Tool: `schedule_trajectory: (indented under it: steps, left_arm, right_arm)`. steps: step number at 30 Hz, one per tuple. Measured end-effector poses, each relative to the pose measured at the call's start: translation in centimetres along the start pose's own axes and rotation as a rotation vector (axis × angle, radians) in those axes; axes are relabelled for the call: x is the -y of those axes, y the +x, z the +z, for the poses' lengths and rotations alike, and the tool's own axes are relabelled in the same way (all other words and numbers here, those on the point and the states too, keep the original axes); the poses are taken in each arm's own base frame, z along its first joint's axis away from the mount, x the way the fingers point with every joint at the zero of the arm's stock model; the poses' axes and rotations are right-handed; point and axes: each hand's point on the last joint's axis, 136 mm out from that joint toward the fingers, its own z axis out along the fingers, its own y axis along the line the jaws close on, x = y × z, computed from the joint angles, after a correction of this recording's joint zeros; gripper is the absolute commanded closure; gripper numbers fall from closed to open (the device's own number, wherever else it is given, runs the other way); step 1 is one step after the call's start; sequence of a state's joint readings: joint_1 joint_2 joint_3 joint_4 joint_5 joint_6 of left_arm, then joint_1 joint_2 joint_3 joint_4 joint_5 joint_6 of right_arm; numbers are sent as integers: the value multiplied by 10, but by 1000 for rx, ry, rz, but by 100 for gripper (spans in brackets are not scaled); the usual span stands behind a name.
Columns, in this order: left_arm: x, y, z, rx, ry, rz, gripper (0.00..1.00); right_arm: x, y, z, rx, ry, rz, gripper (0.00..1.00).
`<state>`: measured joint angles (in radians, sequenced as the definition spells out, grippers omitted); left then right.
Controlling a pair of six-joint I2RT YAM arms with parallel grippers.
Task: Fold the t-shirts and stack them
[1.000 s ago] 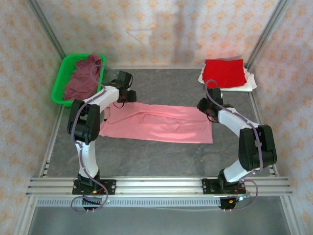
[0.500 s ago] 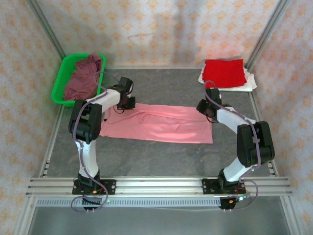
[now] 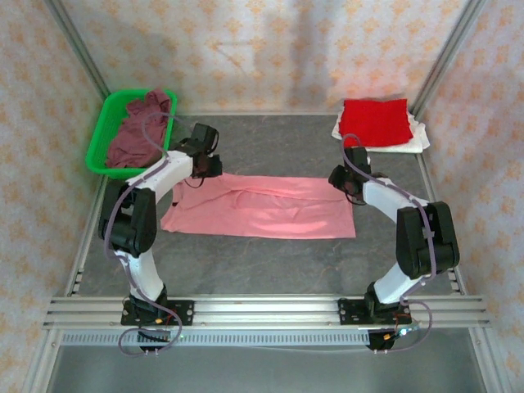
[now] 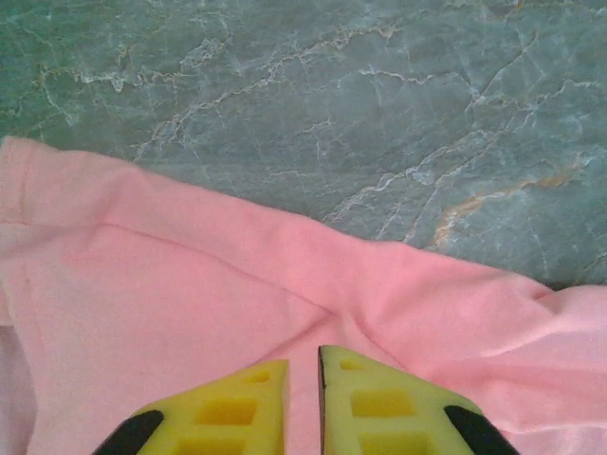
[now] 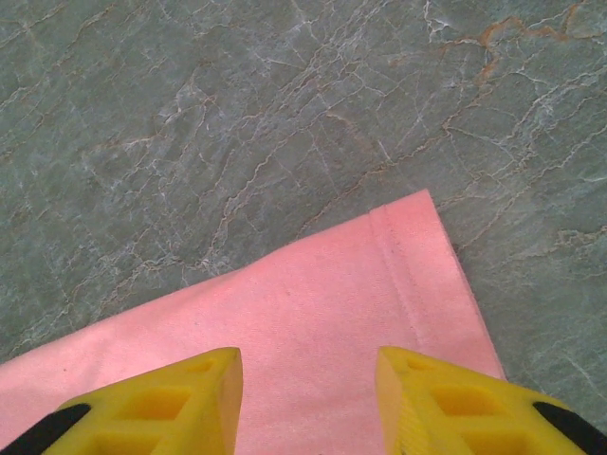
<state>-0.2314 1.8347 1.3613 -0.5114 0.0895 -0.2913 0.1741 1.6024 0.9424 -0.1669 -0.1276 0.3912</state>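
The pink t-shirt's top layer puckers below its far edge, so next my left gripper opens and pinches the rumpled cloth further in to straighten (image 3: 232,198) it.
The light pink t-shirt (image 3: 262,206) lies as a long folded strip across the middle of the table. My left gripper (image 3: 201,169) is at its far left corner, shut on the cloth; in the left wrist view the pink t-shirt (image 4: 171,284) puckers toward the pinched left gripper (image 4: 303,365). My right gripper (image 3: 348,187) hovers open over the far right corner, and the right gripper (image 5: 308,365) straddles the hemmed pink t-shirt (image 5: 379,275). A folded red t-shirt (image 3: 375,121) rests on a white t-shirt (image 3: 413,141) at the back right. The maroon t-shirt (image 3: 139,131) is heaped in the basket.
The green plastic basket (image 3: 97,151) stands at the back left, close to the left arm. Metal frame posts and patterned walls enclose the grey marble table (image 3: 270,262). Bare tabletop lies in front of the pink shirt.
My left gripper has shut on the pink shirt's far left corner, and the left arm's elbow swung left. The shirt's left end shifted slightly left. The right gripper barely moved.
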Motion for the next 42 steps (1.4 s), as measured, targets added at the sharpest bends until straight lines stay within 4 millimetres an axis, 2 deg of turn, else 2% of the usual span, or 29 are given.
schedule_trajectory:
  steps: [3,6,8,14,16,21,25,35,42]
  left_arm:
    - [-3,9,4,-22,-10,4,96]
    - [-5,16,7,-39,-16,10,70]
    - [-5,17,8,-44,-14,15,63]
    - [-2,28,27,-98,-5,21,60]
    - [-2,33,35,-121,-7,23,62]
    - [0,42,46,-155,-3,25,91]
    - [0,41,42,-144,4,14,99]
    - [13,35,8,-77,39,6,100]
    - [8,45,7,-77,21,-6,100]
  right_arm:
    - [0,0,0,0,0,-3,58]
    - [0,0,0,-1,0,-3,58]
    - [0,0,1,-2,1,-3,58]
    - [1,2,2,-6,4,-3,58]
    - [1,1,2,-6,3,-3,58]
    - [1,2,3,-9,6,-4,57]
    - [1,2,3,-9,5,-4,57]
    - [1,4,7,-17,7,-4,57]
    - [1,3,7,-16,7,-4,57]
